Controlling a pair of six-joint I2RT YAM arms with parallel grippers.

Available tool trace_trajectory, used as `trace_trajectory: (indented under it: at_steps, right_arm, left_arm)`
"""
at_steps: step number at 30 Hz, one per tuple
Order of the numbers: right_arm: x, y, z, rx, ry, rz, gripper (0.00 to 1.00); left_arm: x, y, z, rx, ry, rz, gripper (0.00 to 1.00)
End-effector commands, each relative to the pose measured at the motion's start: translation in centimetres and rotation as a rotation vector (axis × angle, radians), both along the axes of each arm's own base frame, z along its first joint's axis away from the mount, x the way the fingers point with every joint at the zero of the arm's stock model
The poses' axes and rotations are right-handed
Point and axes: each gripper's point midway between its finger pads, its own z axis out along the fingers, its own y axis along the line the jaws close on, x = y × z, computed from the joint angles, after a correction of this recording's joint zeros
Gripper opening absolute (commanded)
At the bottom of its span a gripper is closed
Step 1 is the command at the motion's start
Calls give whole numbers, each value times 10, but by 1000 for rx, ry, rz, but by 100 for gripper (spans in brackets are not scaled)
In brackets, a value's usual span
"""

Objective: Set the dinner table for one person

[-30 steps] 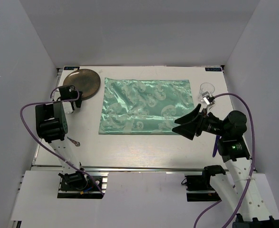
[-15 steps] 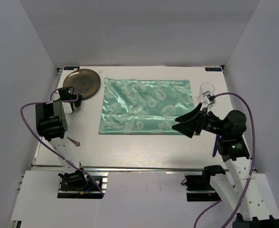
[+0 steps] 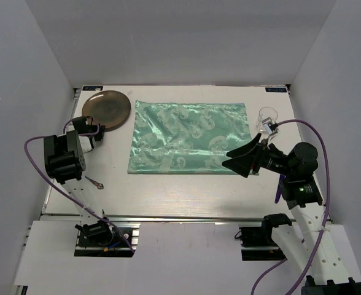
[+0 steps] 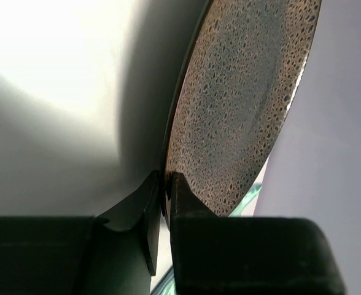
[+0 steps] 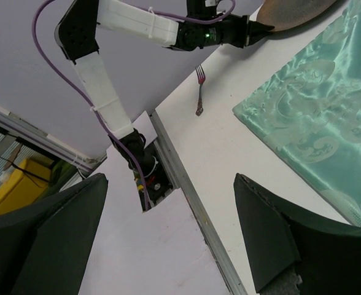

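Next, my left gripper sets the brown speckled plate down on the middle of the mint-green cloth (image 3: 194, 134).
A brown speckled plate (image 3: 107, 107) lies at the far left corner of the white dinner table (image 3: 168, 190). My left gripper (image 3: 96, 128) is shut on the plate's near rim. In the left wrist view the jaws (image 4: 166, 181) pinch the edge of the plate (image 4: 242, 98). A fork (image 3: 94, 182) lies on the table near the left edge; it also shows in the right wrist view (image 5: 200, 92). My right gripper (image 3: 236, 161) is open and empty, held above the near right corner of the mint-green cloth (image 3: 190, 138). Its jaws (image 5: 168, 184) stand wide apart.
A clear glass (image 3: 267, 117) stands to the right of the cloth, behind the right arm. A purple-handled utensil (image 3: 279, 187) lies near the right edge, partly hidden by the arm. The metal front rail (image 5: 186, 184) runs along the near edge.
The left arm has shifted slightly left, its gripper still at the plate's rim. The right arm has hardly moved.
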Motion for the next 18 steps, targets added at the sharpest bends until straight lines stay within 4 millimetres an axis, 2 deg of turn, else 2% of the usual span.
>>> trace_trajectory:
  at_steps: [1, 2, 3, 9, 10, 11, 13, 14, 18]
  right_arm:
    - [0, 0, 6, 4, -41, -4, 89]
    - [-1, 0, 6, 5, -40, -3, 89]
    - [-1, 0, 6, 5, -39, -6, 89]
    - [-4, -3, 9, 5, -49, -29, 89]
    - [-4, -3, 7, 1, -49, -29, 89]
    - [-4, -3, 6, -1, -46, -34, 89]
    - [-4, -4, 4, -4, -39, -40, 89]
    - [-4, -4, 0, -6, -32, -43, 89]
    - [-4, -5, -6, -4, -13, -52, 89]
  left_arm:
    - [-32, 0, -3, 6, 51, -6, 0]
    - [-29, -2, 18, 28, -46, -17, 0]
    - [-28, -9, 31, 23, -109, -51, 0]
    - [-38, -9, 92, 31, -317, -43, 0]
    - [-40, -14, 96, 22, -336, -67, 0]
    - [-40, -10, 109, 23, -389, -60, 0]
    - [-48, -11, 118, 11, -431, -62, 0]
    - [-48, -9, 130, 14, -482, -58, 0]
    - [-50, -16, 150, 13, -540, -117, 0]
